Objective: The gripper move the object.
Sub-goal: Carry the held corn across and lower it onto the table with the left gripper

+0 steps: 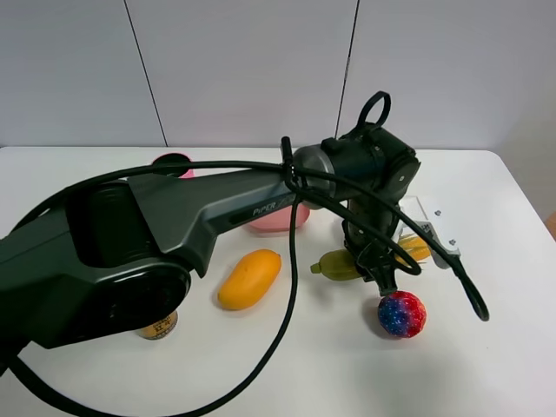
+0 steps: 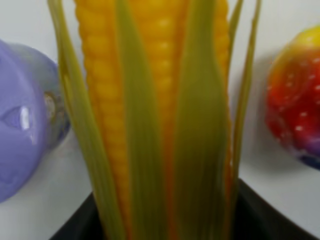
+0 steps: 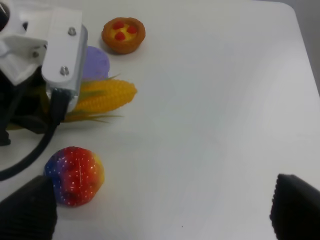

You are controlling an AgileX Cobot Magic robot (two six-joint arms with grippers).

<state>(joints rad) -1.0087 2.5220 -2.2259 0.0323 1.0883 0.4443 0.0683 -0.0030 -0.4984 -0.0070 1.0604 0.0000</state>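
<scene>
My left gripper should release the corn cob on the white table (image 1: 370, 273) (image 2: 172, 150) between the strawberry ball and the purple object.
The corn cob (image 1: 337, 266) is held just above the white table, yellow kernel end (image 1: 415, 248) toward the right and green husk toward the mango. My left gripper (image 1: 382, 276) has reached across to the right side and sits over the cob's middle. In the left wrist view the cob (image 2: 155, 100) fills the frame, with black jaw parts pressed against both of its sides, so the gripper looks shut on it. In the right wrist view the cob (image 3: 107, 95) sticks out from under the left arm's wrist. My right gripper (image 3: 162, 205) is open and empty, its fingers (image 3: 25, 210) wide apart above bare table.
An orange-yellow mango (image 1: 249, 278) lies left of the cob. A red-and-blue strawberry ball (image 1: 401, 314) sits just in front of the left gripper. A pink bowl (image 1: 278, 217), a can (image 1: 158, 326), a fruit tart (image 3: 123, 34) and a purple object (image 3: 95, 62) stand nearby.
</scene>
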